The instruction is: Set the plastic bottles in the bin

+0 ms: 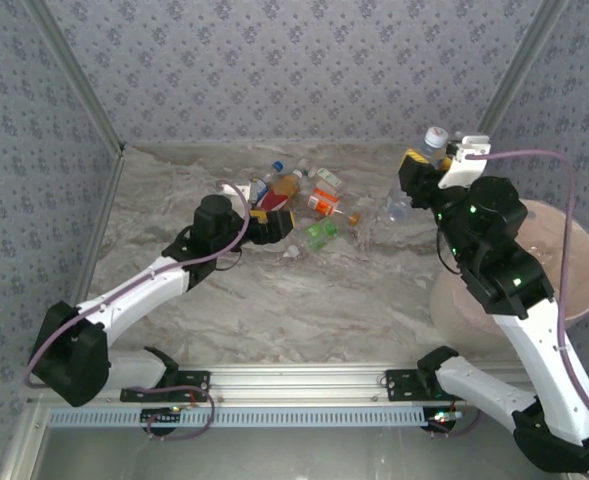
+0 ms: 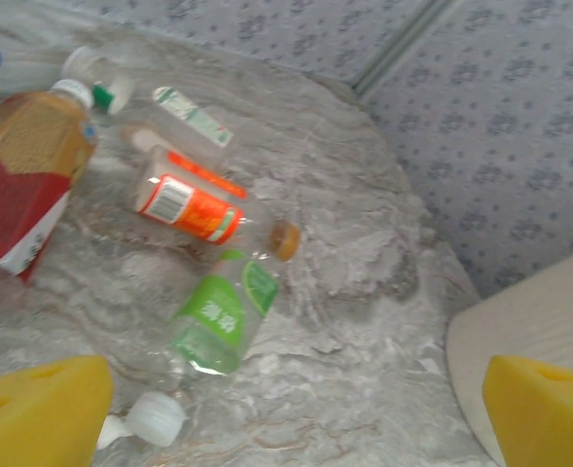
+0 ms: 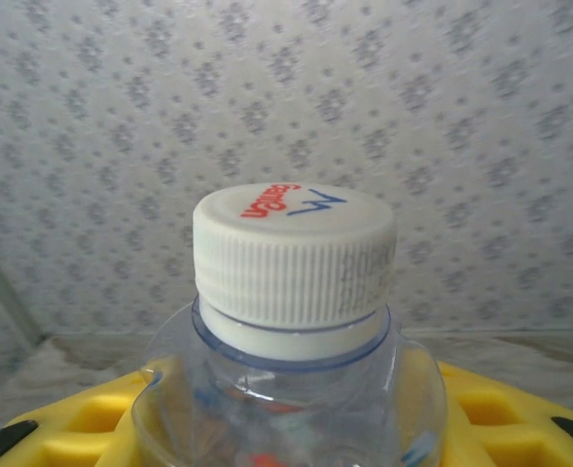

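Observation:
The clear bottle, now held upright at the back, will be let go by my right gripper inside the pale bin (image 1: pixel 573 285), close to the bin's rim beside the patterned wall.
Several plastic bottles lie in a pile (image 1: pixel 299 195) at the back of the marble table. My left gripper (image 1: pixel 272 218) is at the pile's near left side, open (image 2: pixel 296 413) with nothing between its yellow pads. Just ahead of it lie a green-labelled bottle (image 2: pixel 218 311), an orange-labelled bottle (image 2: pixel 194 206) and a red-labelled bottle of amber liquid (image 2: pixel 23 185). My right gripper (image 1: pixel 421 158) is raised at the back right, shut (image 3: pixel 286 428) on a clear bottle with a white cap (image 3: pixel 294 253) that stands upright. The pale bin (image 1: pixel 574 250) stands at the right, partly hidden by the right arm.
The table is bare between the pile and the right arm. The green-labelled bottle's white cap (image 2: pixel 155 418) rests by the left pad. Patterned walls close the table on the left, back and right. The bin (image 2: pixel 529 321) is far off to the left gripper's right.

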Robot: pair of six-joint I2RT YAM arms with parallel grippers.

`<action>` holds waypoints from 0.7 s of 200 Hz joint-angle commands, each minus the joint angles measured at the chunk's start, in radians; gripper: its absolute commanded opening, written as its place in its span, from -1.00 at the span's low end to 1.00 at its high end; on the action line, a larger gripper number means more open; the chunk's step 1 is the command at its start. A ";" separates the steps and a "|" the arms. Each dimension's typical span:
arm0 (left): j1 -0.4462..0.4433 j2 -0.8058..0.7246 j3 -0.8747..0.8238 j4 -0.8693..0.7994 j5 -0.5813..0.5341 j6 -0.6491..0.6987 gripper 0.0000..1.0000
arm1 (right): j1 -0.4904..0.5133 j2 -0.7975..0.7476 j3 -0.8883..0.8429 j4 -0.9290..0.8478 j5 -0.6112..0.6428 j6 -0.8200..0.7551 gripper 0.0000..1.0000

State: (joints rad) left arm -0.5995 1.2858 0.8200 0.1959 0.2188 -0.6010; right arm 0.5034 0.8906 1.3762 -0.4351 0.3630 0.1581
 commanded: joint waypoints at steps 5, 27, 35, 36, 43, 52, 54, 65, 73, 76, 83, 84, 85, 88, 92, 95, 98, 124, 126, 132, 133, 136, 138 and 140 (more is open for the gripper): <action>0.001 0.031 0.006 -0.026 -0.114 -0.059 0.96 | -0.005 -0.048 0.096 -0.150 0.196 -0.121 -0.15; 0.001 0.057 0.017 -0.033 -0.139 -0.077 0.96 | -0.005 -0.077 0.137 -0.240 0.335 -0.158 -0.15; 0.001 0.067 0.022 -0.033 -0.138 -0.081 0.96 | -0.005 -0.086 0.142 -0.266 0.390 -0.173 -0.15; 0.001 0.070 0.024 -0.034 -0.137 -0.081 0.96 | -0.005 -0.086 0.142 -0.268 0.398 -0.175 -0.15; 0.001 0.079 0.030 -0.035 -0.132 -0.084 0.96 | -0.005 -0.094 0.142 -0.285 0.447 -0.187 -0.15; 0.001 0.092 0.040 -0.041 -0.126 -0.088 0.96 | -0.005 -0.102 0.140 -0.300 0.504 -0.200 -0.15; 0.001 0.095 0.042 -0.042 -0.125 -0.089 0.96 | -0.005 -0.103 0.139 -0.305 0.515 -0.203 -0.15; 0.002 0.111 0.056 -0.048 -0.117 -0.093 0.96 | -0.005 -0.108 0.141 -0.324 0.570 -0.211 -0.15; 0.002 0.122 0.064 -0.053 -0.114 -0.098 0.96 | -0.006 -0.107 0.142 -0.338 0.616 -0.217 -0.16; 0.002 0.126 0.068 -0.055 -0.114 -0.100 0.96 | -0.005 -0.106 0.141 -0.342 0.635 -0.221 -0.16; 0.002 0.134 0.074 -0.057 -0.116 -0.107 0.96 | -0.005 -0.104 0.139 -0.348 0.686 -0.235 -0.16; 0.002 0.135 0.075 -0.057 -0.116 -0.106 0.96 | -0.005 -0.105 0.139 -0.348 0.693 -0.237 -0.15; 0.003 0.136 0.075 -0.058 -0.115 -0.106 0.96 | -0.005 -0.104 0.139 -0.349 0.701 -0.240 -0.16; 0.002 0.139 0.078 -0.058 -0.115 -0.109 0.96 | -0.005 -0.103 0.137 -0.351 0.723 -0.247 -0.16; 0.003 0.143 0.080 -0.058 -0.114 -0.113 0.96 | -0.005 -0.103 0.135 -0.352 0.753 -0.258 -0.16; 0.003 0.145 0.083 -0.059 -0.115 -0.115 0.96 | -0.006 -0.102 0.131 -0.352 0.774 -0.268 -0.15; 0.003 0.149 0.084 -0.059 -0.114 -0.119 0.96 | -0.005 -0.102 0.128 -0.351 0.796 -0.277 -0.15; 0.003 0.172 0.105 -0.063 -0.098 -0.126 0.96 | -0.006 -0.118 0.087 -0.303 0.918 -0.377 -0.14; 0.004 0.174 0.107 -0.065 -0.097 -0.126 0.96 | -0.007 -0.123 0.077 -0.286 0.927 -0.394 -0.14; 0.003 0.180 0.114 -0.068 -0.095 -0.125 0.96 | -0.010 -0.134 0.052 -0.242 0.944 -0.436 -0.13; 0.003 0.180 0.116 -0.069 -0.095 -0.125 0.96 | -0.010 -0.137 0.047 -0.233 0.949 -0.445 -0.13; 0.003 0.184 0.118 -0.072 -0.095 -0.126 0.96 | -0.011 -0.145 0.034 -0.208 0.959 -0.468 -0.13; 0.003 0.185 0.120 -0.074 -0.094 -0.126 0.96 | -0.013 -0.152 0.021 -0.182 0.965 -0.491 -0.13; 0.003 0.186 0.123 -0.075 -0.093 -0.125 0.96 | -0.016 -0.157 0.008 -0.147 0.971 -0.512 -0.13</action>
State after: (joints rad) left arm -0.5995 1.4487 0.8963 0.1352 0.1123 -0.7101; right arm 0.5011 0.7784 1.4639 -0.7383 1.1580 -0.1562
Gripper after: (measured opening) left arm 0.979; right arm 0.502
